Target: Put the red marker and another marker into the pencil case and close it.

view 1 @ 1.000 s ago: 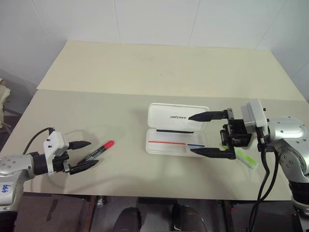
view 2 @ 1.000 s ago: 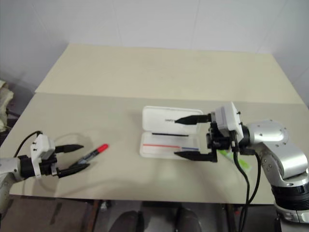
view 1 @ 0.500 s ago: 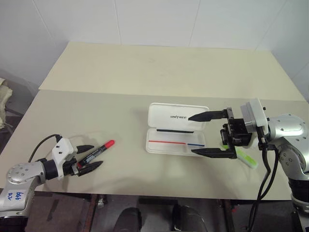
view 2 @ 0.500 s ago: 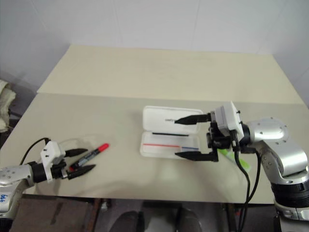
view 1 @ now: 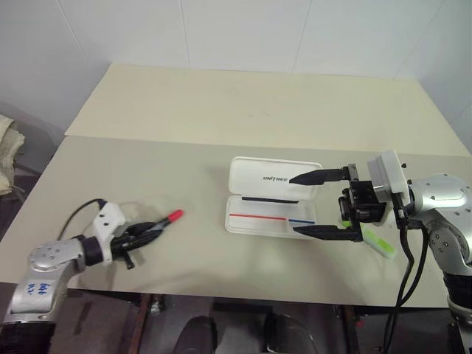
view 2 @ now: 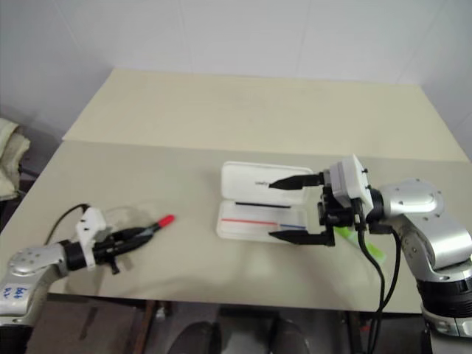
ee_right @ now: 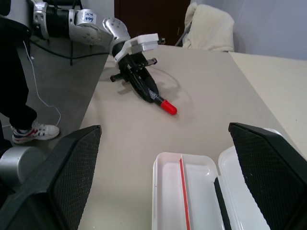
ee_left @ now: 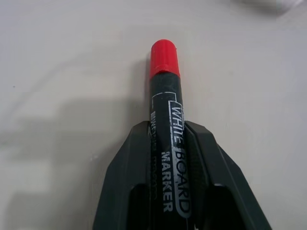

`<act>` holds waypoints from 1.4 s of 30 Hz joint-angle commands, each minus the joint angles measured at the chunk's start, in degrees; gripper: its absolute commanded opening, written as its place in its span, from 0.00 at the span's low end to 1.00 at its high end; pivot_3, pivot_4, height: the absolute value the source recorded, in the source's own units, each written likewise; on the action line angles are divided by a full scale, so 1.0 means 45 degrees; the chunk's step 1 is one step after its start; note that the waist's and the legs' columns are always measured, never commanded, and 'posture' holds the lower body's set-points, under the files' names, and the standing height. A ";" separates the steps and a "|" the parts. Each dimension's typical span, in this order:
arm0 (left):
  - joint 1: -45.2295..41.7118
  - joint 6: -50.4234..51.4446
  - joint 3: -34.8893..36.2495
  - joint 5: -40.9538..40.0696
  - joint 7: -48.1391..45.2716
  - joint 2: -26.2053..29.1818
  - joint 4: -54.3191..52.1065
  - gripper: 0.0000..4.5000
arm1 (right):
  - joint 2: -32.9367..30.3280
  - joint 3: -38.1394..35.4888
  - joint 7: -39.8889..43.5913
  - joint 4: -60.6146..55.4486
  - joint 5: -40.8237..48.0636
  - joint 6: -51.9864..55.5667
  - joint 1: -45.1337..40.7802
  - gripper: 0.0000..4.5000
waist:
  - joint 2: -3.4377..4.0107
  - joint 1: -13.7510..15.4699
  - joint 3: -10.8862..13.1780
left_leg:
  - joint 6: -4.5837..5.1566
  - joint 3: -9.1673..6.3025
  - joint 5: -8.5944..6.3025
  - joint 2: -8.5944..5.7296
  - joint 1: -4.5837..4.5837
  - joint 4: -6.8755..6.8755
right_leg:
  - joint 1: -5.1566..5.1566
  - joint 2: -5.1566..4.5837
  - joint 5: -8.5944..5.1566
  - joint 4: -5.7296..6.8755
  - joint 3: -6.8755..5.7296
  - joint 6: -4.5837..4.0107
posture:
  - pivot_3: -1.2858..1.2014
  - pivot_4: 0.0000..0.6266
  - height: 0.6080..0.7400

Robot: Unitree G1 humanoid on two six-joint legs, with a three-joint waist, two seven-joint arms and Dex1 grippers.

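Observation:
The red marker will lie between the black hinge strip and red line [view 1: 262, 208] in the pencil case after my left gripper releases it.
The red marker [view 1: 168, 218] lies on the table at the near left, red cap pointing toward the pencil case. My left gripper [view 1: 147, 231] is shut on its black barrel, and in the left wrist view both fingers [ee_left: 129, 163] press the sides of the red marker [ee_left: 164, 91]. The white pencil case [view 1: 265, 171] lies open in the middle, lid flat at the back. My right gripper [view 1: 293, 205] hovers open over its right end. The lime-green marker [view 1: 379, 243] lies on the table right of the case, partly hidden behind that gripper.
The case's tray [view 1: 254, 225] holds a thin red-and-blue line, and a black strip runs along the hinge. My left gripper is close to the table's front edge [view 1: 184, 284]. A seam [view 1: 147, 140] crosses the table. A person's leg and shoe [ee_right: 29, 130] stand beyond the front edge.
My left gripper has slid right along the marker and shut on its barrel. The right gripper has stayed still and open. The camera has shifted slightly.

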 commanded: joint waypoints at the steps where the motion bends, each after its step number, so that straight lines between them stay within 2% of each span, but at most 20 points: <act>1: -0.0930 0.0550 -0.0134 -0.0867 -0.0423 0.0164 -0.1313 0.14 | -0.0226 -0.0531 -0.0146 -0.0292 0.0068 -0.0132 0.0103 1.00 | -0.0021 -0.0050 -0.0003 | -0.0007 -0.0003 -0.0004 0.0003 -0.0006 -0.0001 | -0.0008 0.0005 0.0000 -0.0002 -0.0003 0.0000 | 0.52 0.24 1.00; 7: -0.3373 0.1194 -0.1076 -0.1111 -0.1413 0.0406 -0.1505 0.14 | -0.0241 -0.0811 -0.0509 -0.0377 -0.0034 -0.0217 0.0544 1.00 | -0.0013 -0.0191 0.0002 | -0.0012 0.0016 -0.0009 0.0000 -0.0005 -0.0013 | -0.0012 0.0017 0.0000 -0.0010 -0.0014 0.0000 | 0.52 0.24 1.00; 12: -0.4847 0.0765 -0.2371 -0.0472 -0.2270 0.0401 -0.1050 0.14 | -0.0239 -0.1142 -0.1018 -0.0826 -0.0027 -0.0176 0.0996 1.00 | -0.0012 -0.0196 0.0007 | -0.0010 0.0028 -0.0011 -0.0001 -0.0003 -0.0015 | -0.0014 0.0020 -0.0001 -0.0019 -0.0012 0.0001 | 0.52 0.24 1.00; 15: -0.5763 0.0260 -0.3292 0.0052 -0.2610 -0.0026 -0.0458 0.14 | -0.0290 -0.1491 -0.1462 -0.1333 0.0056 -0.0046 0.1462 1.00 | -0.0015 -0.0130 0.0009 | -0.0010 0.0024 -0.0011 -0.0001 -0.0008 -0.0014 | -0.0013 0.0021 -0.0001 -0.0025 -0.0012 0.0001 | 0.52 0.24 1.00; 20: -0.7119 -0.0484 -0.4759 0.1167 -0.2502 -0.1515 0.0938 0.14 | -0.0562 -0.2532 -0.1976 -0.2187 0.0266 0.0207 0.2708 1.00 | -0.0026 -0.0031 0.0014 | -0.0006 0.0026 -0.0012 -0.0013 -0.0017 0.0001 | -0.0007 0.0019 0.0000 -0.0033 -0.0006 0.0003 | 0.52 0.24 1.00; 26: -0.8206 -0.1405 -0.5705 0.2478 -0.2039 -0.2889 0.2736 0.14 | -0.0833 -0.3584 -0.2348 -0.2861 0.0425 0.0340 0.3905 1.00 | -0.0032 -0.0014 0.0017 | -0.0004 0.0031 -0.0010 -0.0012 -0.0012 0.0001 | -0.0007 0.0023 0.0000 -0.0038 -0.0008 0.0003 | 0.52 0.24 1.00; 30: -0.8721 -0.2110 -0.5958 0.3195 -0.1628 -0.3642 0.3990 0.14 | -0.0799 -0.4158 -0.2829 -0.3592 0.0580 0.0454 0.4744 1.00 | -0.0034 0.0028 0.0017 | -0.0001 0.0031 -0.0009 -0.0011 -0.0014 0.0001 | -0.0004 0.0023 0.0000 -0.0050 -0.0009 0.0004 | 0.52 0.24 1.00; 37: -0.9435 -0.3101 -0.6173 0.3816 -0.1540 -0.4534 0.5469 0.14 | -0.0816 -0.4440 -0.3314 -0.4069 0.0748 0.0584 0.5130 1.00 | -0.0050 0.0153 0.0026 | 0.0008 0.0032 -0.0003 -0.0012 -0.0019 0.0007 | 0.0001 0.0023 0.0003 -0.0074 -0.0010 0.0009 | 0.52 0.24 1.00; 42: -0.9576 -0.3351 -0.6253 0.4033 -0.1485 -0.5116 0.5840 0.14 | -0.0709 -0.4540 -0.3706 -0.4467 0.0851 0.0658 0.5482 1.00 | -0.0050 0.0176 0.0026 | 0.0010 0.0031 -0.0003 -0.0015 -0.0025 0.0007 | 0.0007 0.0023 0.0006 -0.0089 -0.0011 0.0013 | 0.52 0.24 1.00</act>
